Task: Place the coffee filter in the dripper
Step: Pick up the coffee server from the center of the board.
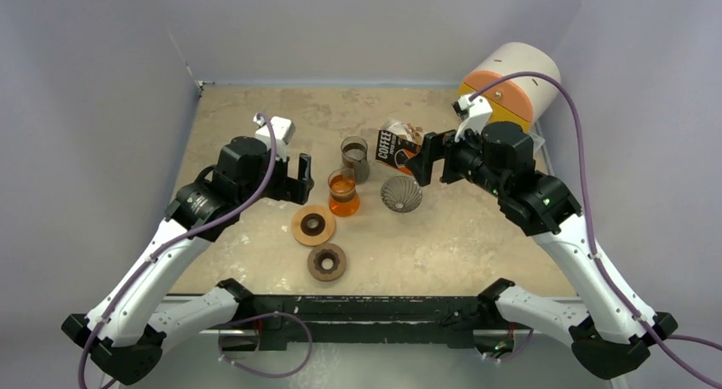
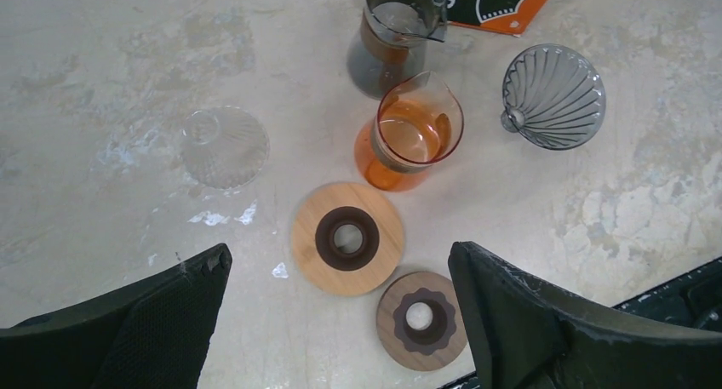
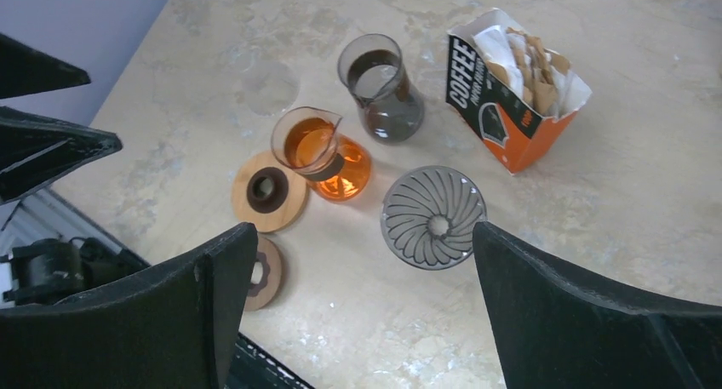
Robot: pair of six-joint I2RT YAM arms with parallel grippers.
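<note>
Next, I should move my right gripper to the orange carafe's rim (image 1: 355,184) (image 3: 333,146), on the side that faces the grey dripper, and close it there.
An orange and black box (image 1: 397,144) of paper coffee filters (image 3: 528,57) stands open at the back of the table. A grey ribbed dripper (image 1: 401,193) stands upright on its narrow end in front of it, also in the right wrist view (image 3: 432,216) and the left wrist view (image 2: 553,95). A clear glass dripper (image 2: 224,146) sits upside down at the left. My right gripper (image 1: 430,159) is open and empty, held above the grey dripper and the box, its jaws wide apart (image 3: 364,229). My left gripper (image 1: 294,178) is open and empty above the wooden rings (image 2: 339,253).
An orange carafe (image 1: 343,193) and a grey carafe (image 1: 355,157) stand mid-table. A light wooden ring (image 1: 312,225) and a dark wooden ring (image 1: 327,262) lie in front of them. A white and orange cylinder (image 1: 511,82) lies at the back right.
</note>
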